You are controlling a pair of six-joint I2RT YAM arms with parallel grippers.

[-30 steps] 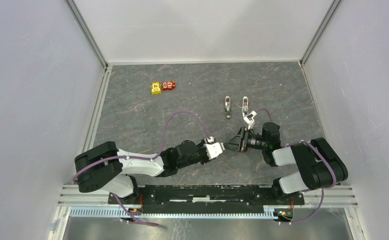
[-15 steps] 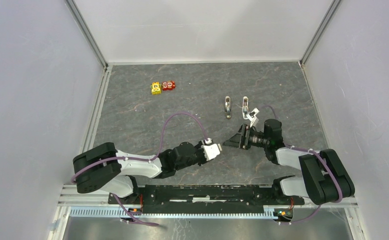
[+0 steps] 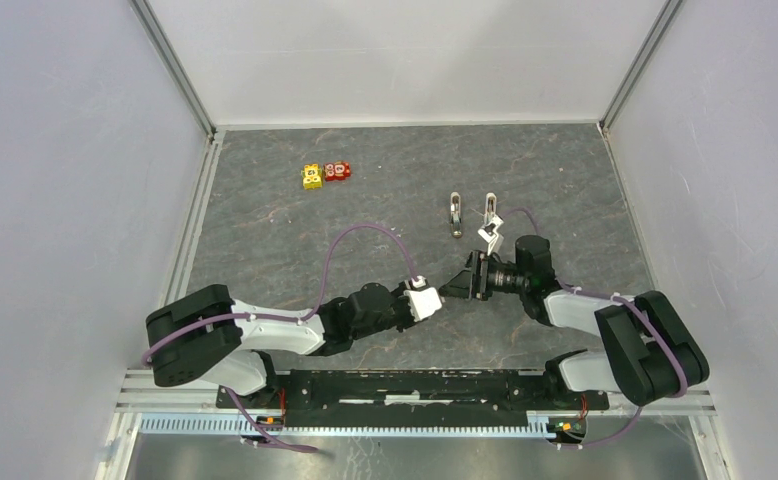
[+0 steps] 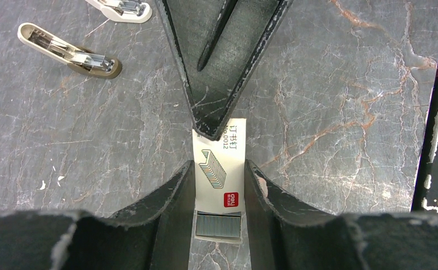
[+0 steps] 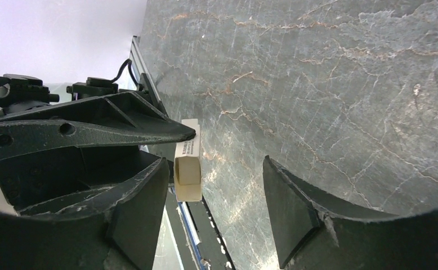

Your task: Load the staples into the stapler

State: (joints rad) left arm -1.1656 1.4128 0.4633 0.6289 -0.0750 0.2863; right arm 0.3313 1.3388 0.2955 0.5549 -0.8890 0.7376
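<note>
My left gripper is clamping the staple box's sleeve. My right gripper should hold the sleeve while my left gripper takes the staple tray's end (image 4: 218, 226) and pulls.
My left gripper (image 4: 219, 166) is shut on a small white staple box (image 4: 219, 169) and holds it just above the table. The box's near end is open and shows grey staples (image 4: 218, 225). My right gripper (image 5: 215, 163) is open. It faces the left gripper, and one finger tip (image 4: 208, 126) touches the box's far end. In the right wrist view the box (image 5: 187, 169) lies between my jaws, close to the left finger. Two cream-white stapler pieces with grey metal inner parts (image 3: 455, 213) (image 3: 489, 212) lie apart on the table beyond both grippers. They also show in the left wrist view (image 4: 69, 50) (image 4: 121, 8).
A yellow toy block (image 3: 312, 176) and a red toy block (image 3: 337, 171) sit together at the far left. White walls enclose the grey marbled table (image 3: 365, 230) on three sides. Both arms (image 3: 265, 330) (image 3: 615, 320) lie low near the front rail.
The right arm has shifted and its gripper has edged left towards the box. The left gripper has drawn back slightly with the box still in it.
</note>
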